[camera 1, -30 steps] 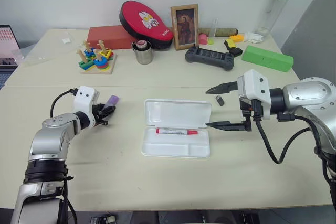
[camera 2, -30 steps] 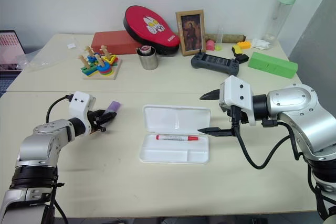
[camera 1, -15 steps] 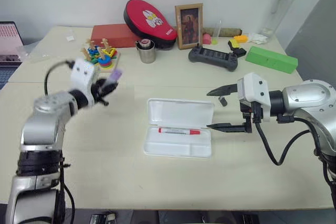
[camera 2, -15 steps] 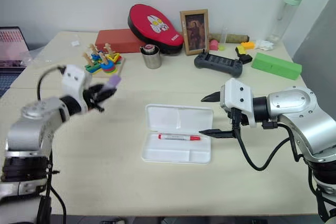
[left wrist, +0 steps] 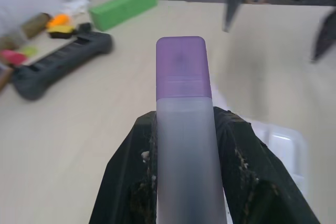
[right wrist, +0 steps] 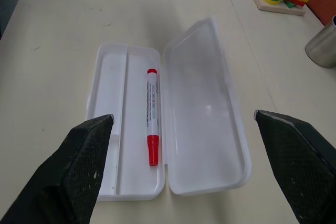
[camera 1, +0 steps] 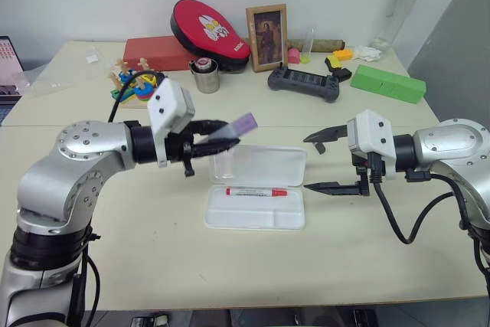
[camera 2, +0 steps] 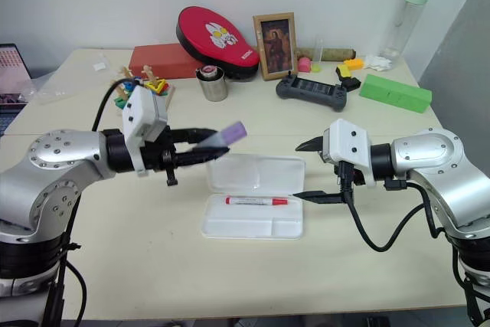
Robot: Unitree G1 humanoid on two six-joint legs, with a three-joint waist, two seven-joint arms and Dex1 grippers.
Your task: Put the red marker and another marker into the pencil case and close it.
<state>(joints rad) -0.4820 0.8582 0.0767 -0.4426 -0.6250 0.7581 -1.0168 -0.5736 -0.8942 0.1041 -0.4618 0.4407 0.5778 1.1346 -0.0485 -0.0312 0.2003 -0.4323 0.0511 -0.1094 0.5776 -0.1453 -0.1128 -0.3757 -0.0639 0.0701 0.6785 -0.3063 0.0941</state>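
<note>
I will let go of the other marker with my left gripper in the tray's long near compartment (camera 1: 237, 217), next to the red marker.
The pencil case (camera 1: 230, 218) lies open mid-table, its lid (camera 1: 268, 165) folded back flat. Inside the tray lies the red marker (camera 1: 256, 191), also seen from the right wrist (right wrist: 152, 116). My left gripper (camera 1: 220, 134) is shut on the other marker (camera 1: 236, 125), a pale barrel with a lilac cap (left wrist: 182, 66), held in the air above the case's far left corner, its cap pointing right. My right gripper (camera 1: 306, 163) stands open just right of the case, one finger above the other, with nothing between its fingers (right wrist: 86, 158).
Along the back of the table stand a green box (camera 1: 389, 83), a black game controller (camera 1: 304, 83), a metal cup (camera 1: 205, 76), a picture frame (camera 1: 268, 27), a red pad (camera 1: 210, 27), a wooden stacking toy (camera 1: 130, 86) and a tall bottle (camera 1: 402, 5).
My left arm has risen from low at the table's left and swung right, carrying the lilac-capped marker toward the case. The right gripper has kept still.
</note>
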